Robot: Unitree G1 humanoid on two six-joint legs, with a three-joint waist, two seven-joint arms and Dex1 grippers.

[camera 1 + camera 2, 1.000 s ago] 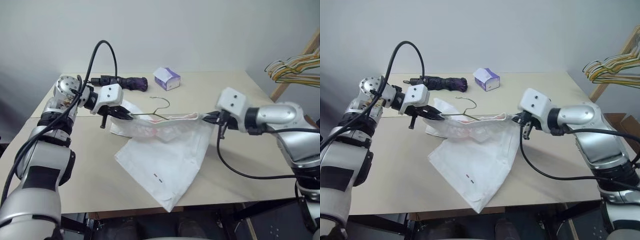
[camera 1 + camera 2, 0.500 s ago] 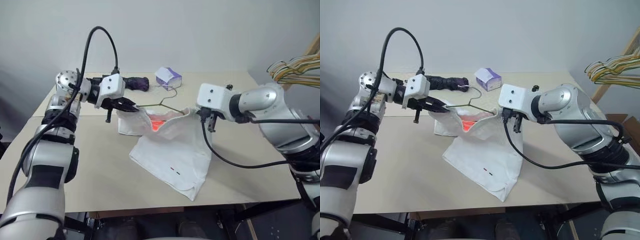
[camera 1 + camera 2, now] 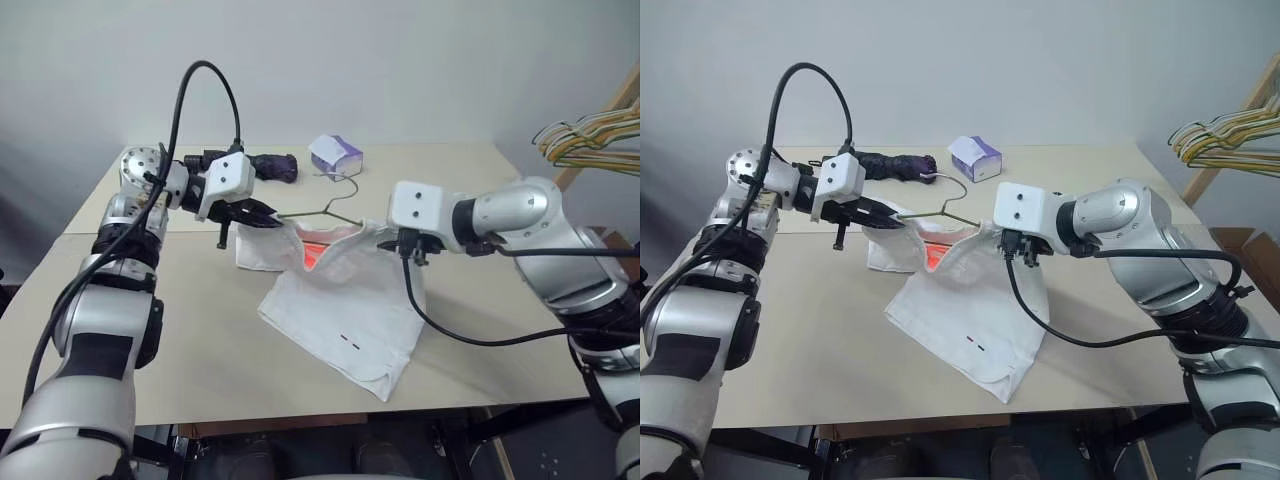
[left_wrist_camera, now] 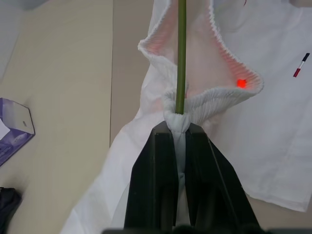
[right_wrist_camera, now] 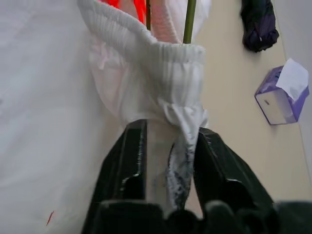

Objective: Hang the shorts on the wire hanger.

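The bunched cloth hangs loosely in my open right gripper, which should close just below the waistband (image 5: 184,116) before my left gripper opens.
The white shorts (image 3: 340,310) lie spread on the table, with their gathered waistband lifted into an open pouch that shows the reddish inner patch (image 3: 313,250). The wire hanger (image 4: 181,58) runs through the waistband opening, its hook (image 3: 352,190) sticking out toward the back. My left gripper (image 4: 178,126) is shut on the left end of the waistband and the wire there. At the waistband's right end my right gripper (image 5: 168,129) stands open, and the bunched cloth still hangs loosely between its fingers.
A white-purple tissue box (image 3: 335,156) and a dark purple bundle (image 3: 268,165) sit at the back of the table (image 3: 180,340). A bunch of coloured hangers (image 3: 590,140) hangs on a wooden rack at the far right.
My right gripper has moved left toward the left one, so the stretched waistband has gone slack and opened into a pouch. Its fingers are still around the cloth.
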